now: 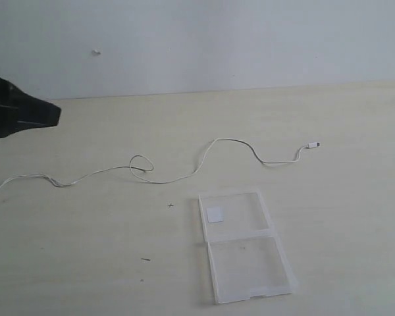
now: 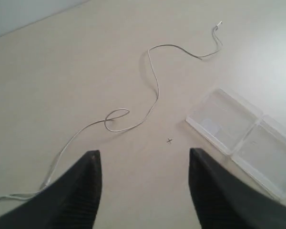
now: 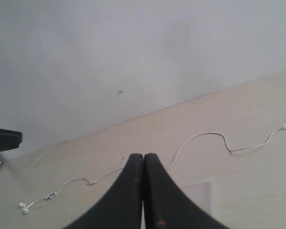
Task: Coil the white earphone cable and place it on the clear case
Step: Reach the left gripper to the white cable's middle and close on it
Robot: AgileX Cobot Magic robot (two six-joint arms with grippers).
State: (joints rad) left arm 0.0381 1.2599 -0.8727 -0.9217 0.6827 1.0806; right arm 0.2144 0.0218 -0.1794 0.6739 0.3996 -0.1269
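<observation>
The white earphone cable's small loop [image 1: 145, 171] [image 2: 118, 117] is near the middle of the cable. My left gripper goes there next and closes, to lift the cable for coiling.
The white earphone cable [image 1: 232, 139] lies stretched out in loose waves across the table, with a small loop [image 1: 141, 164] near its middle and its plug [image 1: 313, 145] at the right end. In the right wrist view the earbuds [image 3: 24, 206] lie at the cable's [image 3: 207, 134] far end. The clear case [image 1: 245, 245] lies open and flat in front of the cable, a white sticker [image 1: 215, 214] on its far half. My left gripper [image 2: 143, 155] hovers open above the table, the cable [image 2: 155, 78] and case [image 2: 243, 138] ahead of it. My right gripper [image 3: 143, 156] is shut and holds nothing.
The left arm's black gripper [image 1: 49, 113] juts in at the exterior view's left edge, above the cable's left stretch. A pale wall [image 1: 197, 39] rises behind the light wooden table [image 1: 85, 250]. A small dark cross mark [image 1: 170, 205] sits left of the case.
</observation>
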